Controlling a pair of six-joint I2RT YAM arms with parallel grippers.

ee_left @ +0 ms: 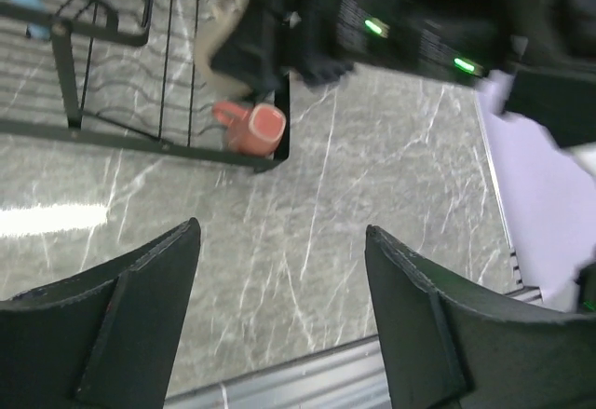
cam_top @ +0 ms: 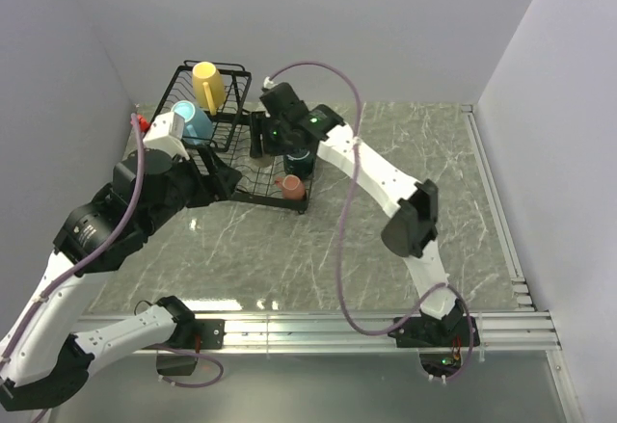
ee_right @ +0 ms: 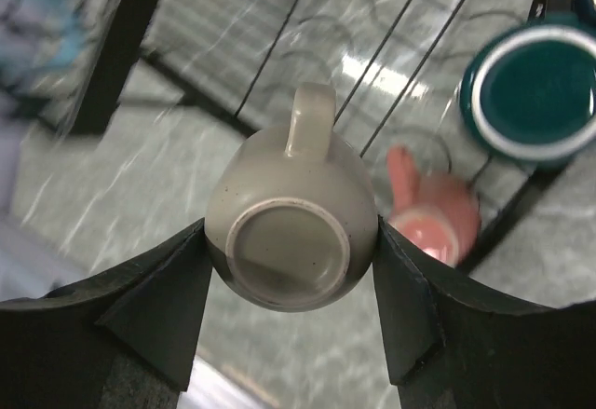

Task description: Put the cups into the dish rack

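Note:
Next, my right gripper sets the small olive-brown cup down on the tray's front wires point(cam_top: 259, 190) point(ee_right: 343, 134), beside the salmon-red cup, and lets go of it there.
My right gripper point(ee_right: 289, 232) is shut on a small olive-brown cup point(ee_right: 291, 241), held bottom-up with its handle pointing away, above the flat tray of the black wire dish rack point(ee_right: 130, 36). Below it a dark teal cup point(ee_right: 535, 92) stands in the tray, and a salmon-red cup point(ee_right: 428, 218) lies on its side near the tray's corner. In the top view a yellow cup point(cam_top: 207, 84) and a light blue cup point(cam_top: 190, 119) sit in the rack's point(cam_top: 270, 198) raised basket. My left gripper point(ee_left: 282, 232) is open and holds nothing, over the table just in front of the rack point(ee_left: 140, 139).
The right arm point(ee_left: 419, 36) reaches across the rack's right side, close above the salmon-red cup point(ee_left: 253, 127). The left arm point(cam_top: 145, 192) is bent at the rack's front left. A metal rail point(cam_top: 318, 327) runs along the near table edge. Walls stand behind and left.

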